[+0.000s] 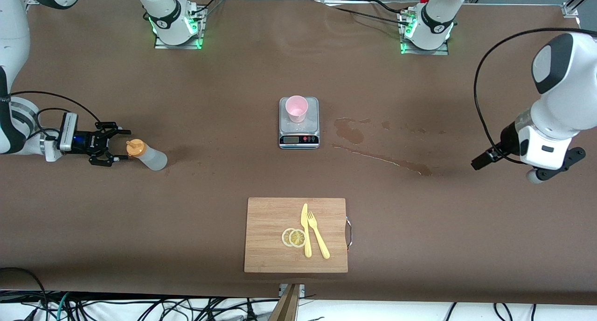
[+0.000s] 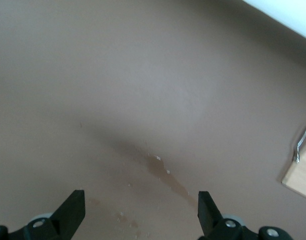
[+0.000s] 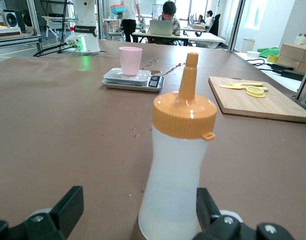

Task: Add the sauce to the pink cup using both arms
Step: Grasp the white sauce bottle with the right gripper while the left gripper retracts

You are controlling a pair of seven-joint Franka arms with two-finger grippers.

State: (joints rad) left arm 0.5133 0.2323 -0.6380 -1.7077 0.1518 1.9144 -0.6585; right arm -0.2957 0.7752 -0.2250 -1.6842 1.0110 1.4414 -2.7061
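The robot's right gripper needs to close on the whitish body (image 1: 148,153) (image 3: 176,172) of the sauce bottle, below the bottle's orange nozzle cap, so that the nozzle stays free for pouring.
The sauce bottle (image 1: 148,155), whitish with an orange nozzle cap, stands on the brown table near the right arm's end. My right gripper (image 1: 125,145) is low at the bottle, open. In the right wrist view the bottle (image 3: 178,165) stands between the open fingers of my right gripper (image 3: 139,200), close to one finger. The pink cup (image 1: 296,108) stands on the silver scale (image 1: 299,136) at mid table, and also shows in the right wrist view (image 3: 130,60). My left gripper (image 1: 485,160) hangs open and empty over the table at the left arm's end (image 2: 140,212).
A wooden cutting board (image 1: 275,237) with a yellow knife (image 1: 305,230), a fork (image 1: 318,237) and lemon slices (image 1: 294,237) lies nearer to the front camera than the scale. A wet spill streak (image 1: 382,158) runs from beside the scale toward the left arm's end.
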